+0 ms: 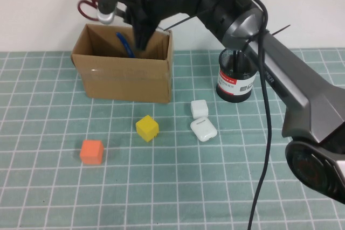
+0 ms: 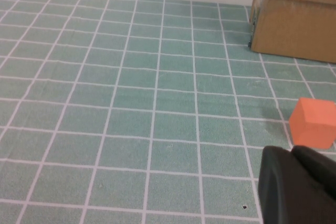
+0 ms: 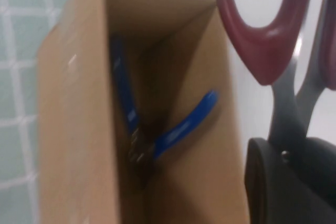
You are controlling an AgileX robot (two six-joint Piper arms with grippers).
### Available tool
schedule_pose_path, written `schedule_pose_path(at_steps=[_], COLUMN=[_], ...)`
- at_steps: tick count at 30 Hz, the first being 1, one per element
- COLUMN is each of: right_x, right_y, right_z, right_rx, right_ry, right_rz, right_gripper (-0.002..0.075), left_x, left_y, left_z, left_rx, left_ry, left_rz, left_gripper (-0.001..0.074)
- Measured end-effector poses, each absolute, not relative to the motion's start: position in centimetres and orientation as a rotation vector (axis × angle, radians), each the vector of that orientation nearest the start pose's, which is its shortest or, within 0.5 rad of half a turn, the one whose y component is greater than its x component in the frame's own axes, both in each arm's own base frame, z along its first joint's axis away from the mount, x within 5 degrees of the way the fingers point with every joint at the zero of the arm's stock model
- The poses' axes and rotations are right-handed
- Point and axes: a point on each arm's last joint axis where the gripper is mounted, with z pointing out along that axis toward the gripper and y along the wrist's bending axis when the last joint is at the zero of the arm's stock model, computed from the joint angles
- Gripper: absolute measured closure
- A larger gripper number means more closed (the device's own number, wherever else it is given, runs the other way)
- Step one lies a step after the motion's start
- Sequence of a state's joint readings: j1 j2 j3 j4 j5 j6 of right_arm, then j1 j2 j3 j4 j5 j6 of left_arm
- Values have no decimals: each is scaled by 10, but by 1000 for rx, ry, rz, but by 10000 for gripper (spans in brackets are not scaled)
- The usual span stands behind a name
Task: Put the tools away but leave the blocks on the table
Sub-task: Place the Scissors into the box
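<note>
Next, my right gripper releases the red-handled scissors, now over the box's back corner, inside the cardboard box, between the box's front side and the blue-handled pliers (image 1: 115, 54) (image 3: 126, 150).
My right gripper (image 1: 105, 5) hangs over the back left corner of the open cardboard box (image 1: 124, 79), shut on the blades of the red-handled scissors (image 1: 88, 1). Their handles (image 3: 262, 35) stick out past the fingers (image 3: 273, 182). Blue-handled pliers (image 1: 125, 44) lie inside the box (image 3: 73, 129), nose down, seen as pliers (image 3: 157, 132) in the right wrist view. The yellow block (image 1: 147, 127) and the orange block (image 1: 91, 152) rest on the table in front of the box. My left gripper (image 2: 299, 182) is shut and empty, low over the table near the orange block (image 2: 313, 123); the high view does not show it.
A black mesh pen holder (image 1: 236, 76) with a red and white label stands right of the box. Two white rounded cases (image 1: 199, 108) (image 1: 203, 129) lie right of the yellow block. The box corner (image 2: 294, 19) shows in the left wrist view. The teal grid table (image 1: 178, 187) stretches forward.
</note>
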State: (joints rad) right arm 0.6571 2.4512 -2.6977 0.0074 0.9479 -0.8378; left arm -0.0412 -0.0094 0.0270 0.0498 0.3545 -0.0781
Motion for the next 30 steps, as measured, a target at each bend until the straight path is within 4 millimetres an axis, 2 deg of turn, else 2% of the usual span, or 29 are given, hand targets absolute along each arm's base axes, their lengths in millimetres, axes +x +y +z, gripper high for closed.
schedule_pose_path(at_steps=[5,13,20,28,29,30], right_x=[437,446,448,452,443,452], right_y=[342,352,358,362,352,361], right_z=[319,288,283,263,309,263], right_rx=[-1446,-1475,-1455,-1463,-1405,-1462], right_ry=[1539,1535,1510,1545,1491,1547], right_rz=[-88,-86,-78,-77,-90,-87], right_gripper=[669,669,669,669,669,669], left_x=[53,53,53,53,53,53], left_y=[-1,-1,-1,-1,-1,-1], left_z=[173,173,173,173,173,173], left_rx=[-3,-3,-3,-4,-4,-4], left_ry=[1855,1855,1855,1855,1855,1855], left_rz=[-34,-34,-34,-34,-34,-34], left_gripper=[738,738,738,738,738,738])
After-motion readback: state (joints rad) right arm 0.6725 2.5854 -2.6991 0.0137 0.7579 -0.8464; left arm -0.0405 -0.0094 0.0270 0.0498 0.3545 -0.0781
